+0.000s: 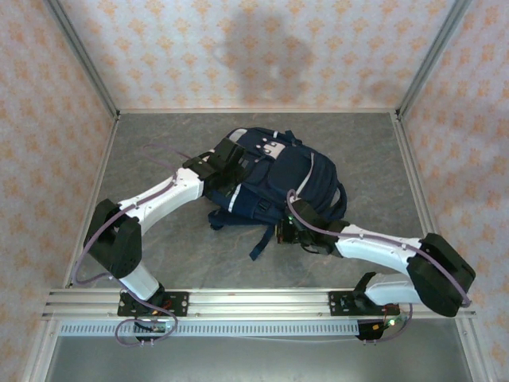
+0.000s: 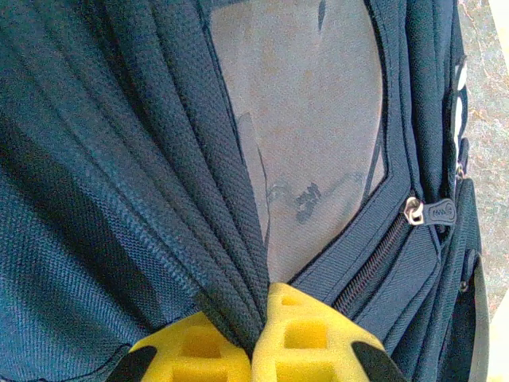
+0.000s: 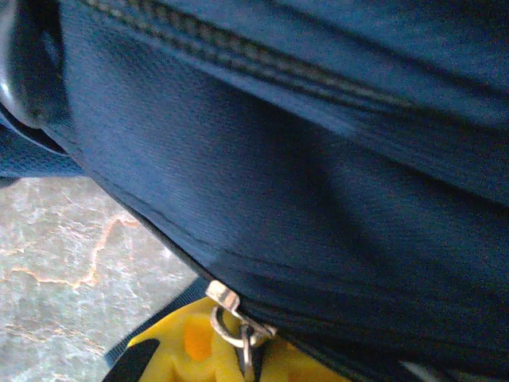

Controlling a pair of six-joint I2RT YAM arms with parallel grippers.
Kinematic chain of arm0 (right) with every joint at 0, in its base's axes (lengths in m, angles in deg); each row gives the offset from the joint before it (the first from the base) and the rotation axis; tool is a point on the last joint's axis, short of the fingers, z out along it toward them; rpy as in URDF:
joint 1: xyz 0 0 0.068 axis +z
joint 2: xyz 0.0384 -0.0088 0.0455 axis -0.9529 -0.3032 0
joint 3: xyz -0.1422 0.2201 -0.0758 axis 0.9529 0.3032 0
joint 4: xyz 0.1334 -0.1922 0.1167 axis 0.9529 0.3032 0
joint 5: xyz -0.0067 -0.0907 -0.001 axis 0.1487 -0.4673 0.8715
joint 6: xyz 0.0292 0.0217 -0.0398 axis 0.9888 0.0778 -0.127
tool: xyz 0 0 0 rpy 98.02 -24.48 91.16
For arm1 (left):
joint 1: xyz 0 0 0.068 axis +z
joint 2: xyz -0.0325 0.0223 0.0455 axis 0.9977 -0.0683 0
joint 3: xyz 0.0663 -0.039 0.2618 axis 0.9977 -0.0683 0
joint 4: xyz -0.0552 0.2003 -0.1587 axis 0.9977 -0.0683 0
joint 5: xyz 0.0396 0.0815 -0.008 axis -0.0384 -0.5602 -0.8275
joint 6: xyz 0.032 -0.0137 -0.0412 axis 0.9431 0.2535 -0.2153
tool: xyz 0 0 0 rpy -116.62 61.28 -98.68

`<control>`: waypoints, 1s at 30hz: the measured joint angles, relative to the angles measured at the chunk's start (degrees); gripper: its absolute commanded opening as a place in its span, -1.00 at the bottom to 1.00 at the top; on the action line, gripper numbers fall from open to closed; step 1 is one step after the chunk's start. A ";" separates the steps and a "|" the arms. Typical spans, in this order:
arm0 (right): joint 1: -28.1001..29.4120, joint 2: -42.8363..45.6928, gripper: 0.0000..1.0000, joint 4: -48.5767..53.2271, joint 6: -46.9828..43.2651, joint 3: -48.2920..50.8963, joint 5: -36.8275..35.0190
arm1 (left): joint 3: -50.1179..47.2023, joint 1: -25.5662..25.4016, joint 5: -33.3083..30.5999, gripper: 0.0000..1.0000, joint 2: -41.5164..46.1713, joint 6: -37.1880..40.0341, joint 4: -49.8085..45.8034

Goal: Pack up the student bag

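Observation:
My left gripper pinches a fold by the grey panel, far from the zipper pull; it should first take the bag by its near edge [image 1: 245, 212].
The student bag [image 1: 294, 179], dark navy with pale stripes, lies in the middle of the table. My left gripper [image 1: 231, 163] is at its far left side. In the left wrist view that gripper [image 2: 258, 318] is shut, its yellow fingers [image 2: 306, 338] pinching a ribbed fold of the bag's fabric [image 2: 227, 231] beside a grey panel [image 2: 310, 119]. My right gripper [image 1: 288, 231] is at the bag's near edge. In the right wrist view it [image 3: 250, 358] is shut on a metal zipper pull [image 3: 231, 314] hanging from the bag's seam [image 3: 318, 183].
A second closed zipper with a dark pull tab [image 2: 433, 212] runs along the bag's right side in the left wrist view. Loose dark straps [image 1: 258, 243] trail off the bag toward the near edge. Grey marbled tabletop [image 3: 71, 263] lies under the bag; patterned walls enclose the table.

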 measured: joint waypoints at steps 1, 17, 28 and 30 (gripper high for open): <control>-0.07 0.79 -1.00 1.14 -0.61 0.00 -0.50 | 0.00 0.11 0.00 -1.00 0.00 0.20 -0.02; -1.01 0.81 -1.00 12.92 -11.41 -4.70 0.63 | 4.48 2.89 2.36 -1.00 -2.82 8.96 -4.04; 0.52 -10.54 -1.00 10.54 -5.64 -13.11 5.77 | 10.08 9.35 8.44 -0.22 -6.27 22.77 -8.70; 0.90 -10.80 -1.00 9.62 -3.21 -13.00 5.42 | 6.62 9.97 10.23 -0.06 -3.41 22.75 -8.74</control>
